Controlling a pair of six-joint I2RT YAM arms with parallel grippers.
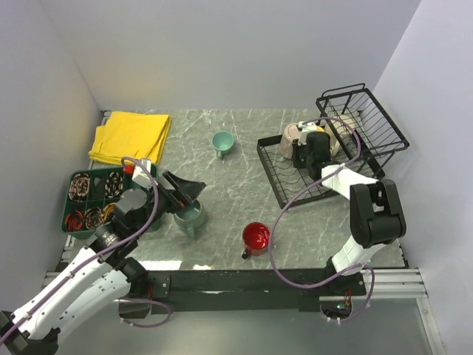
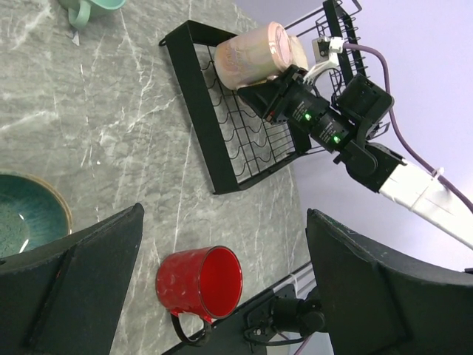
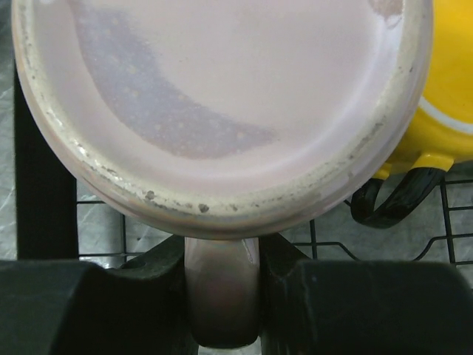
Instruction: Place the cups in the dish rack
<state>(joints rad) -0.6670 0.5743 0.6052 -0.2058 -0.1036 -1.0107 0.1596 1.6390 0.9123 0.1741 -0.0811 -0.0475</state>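
The grey-green mug's rim [image 1: 203, 208] [image 2: 68, 220], on the side toward the black wire dish rack, is the next place my left gripper will go to and close on.
My right gripper [image 1: 304, 146] is shut on the handle [image 3: 222, 285] of the pale pink mug [image 1: 291, 139], which is held base-up over the flat tray of the black wire dish rack [image 1: 284, 188]. A yellow mug [image 3: 446, 81] lies in the rack beside it. My left gripper [image 1: 186, 194] is open and empty, just above the grey-green mug [image 1: 188, 217]. The shiny red mug [image 1: 256, 238] stands near the front edge and shows between my open left fingers [image 2: 74, 281]. The small teal mug [image 1: 222, 141] stands mid-table.
The rack's taller wire basket [image 1: 363, 122] is at the far right. A green compartment tray [image 1: 92, 198] with small items sits at the left, and a folded yellow cloth [image 1: 131, 136] lies behind it. The right arm's cable [image 1: 275, 244] loops past the red mug.
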